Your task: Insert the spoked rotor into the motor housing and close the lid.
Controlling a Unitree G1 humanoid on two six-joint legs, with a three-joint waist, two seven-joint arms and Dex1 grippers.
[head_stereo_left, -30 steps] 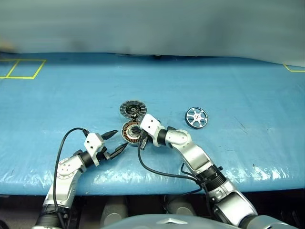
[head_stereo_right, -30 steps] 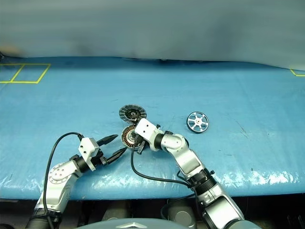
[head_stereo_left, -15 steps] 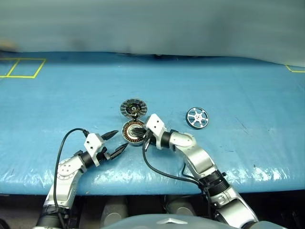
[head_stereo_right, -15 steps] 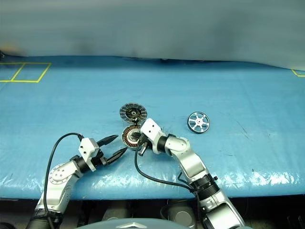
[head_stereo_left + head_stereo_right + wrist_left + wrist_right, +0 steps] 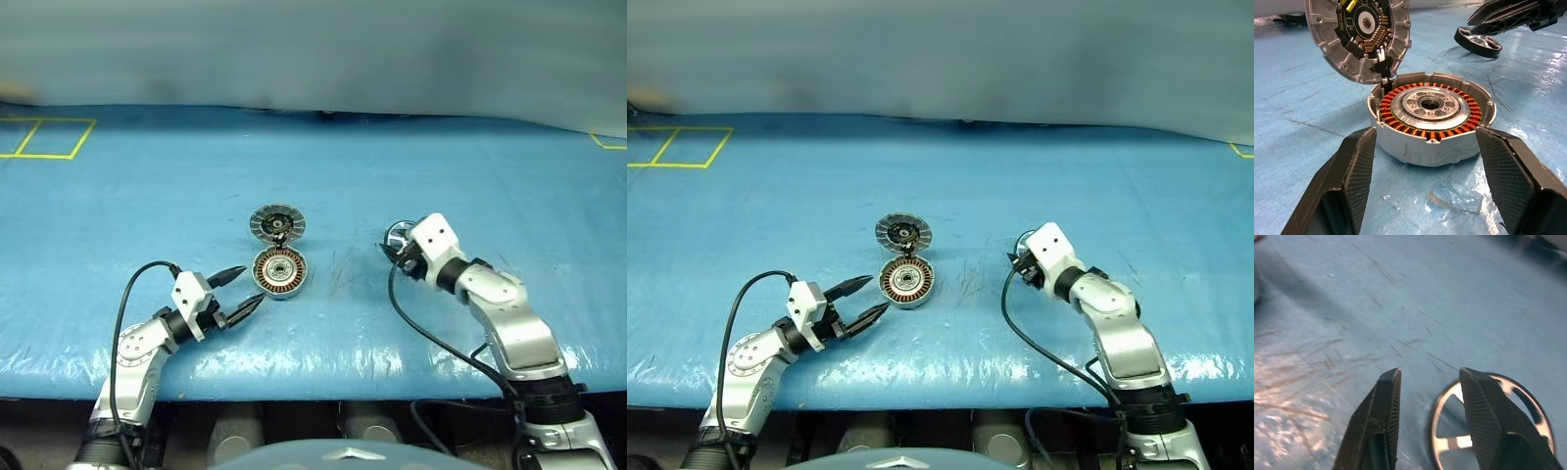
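Next, my right gripper backs off, lines up and pinches a rotor spoke (image 5: 1453, 443), because its open fingers reach past the spoked rotor's rim and off the rotor's middle.
The motor housing (image 5: 279, 271), a shallow metal cup with copper windings, lies on the blue mat with a round silver hub in its middle. Its ribbed grey lid (image 5: 276, 223) stands tilted up just behind it. My left gripper (image 5: 251, 285) is open and points at the housing from the left; its fingers (image 5: 1354, 176) stop just short of the housing without touching it. The spoked rotor (image 5: 1493, 431), a silver wheel, lies to the right, partly covered by my right hand. My right gripper (image 5: 1430, 374) is open just above the rotor's edge, with nothing between its fingers.
The blue mat (image 5: 147, 186) covers the table, with open surface on all sides of the parts. Yellow tape squares (image 5: 44, 137) mark the far left corner. Cables loop from both wrists near the table's front edge (image 5: 323, 367).
My right arm swung away from the housing to the right and now sits over the rotor, and its fingers have parted. The left arm has stayed put.
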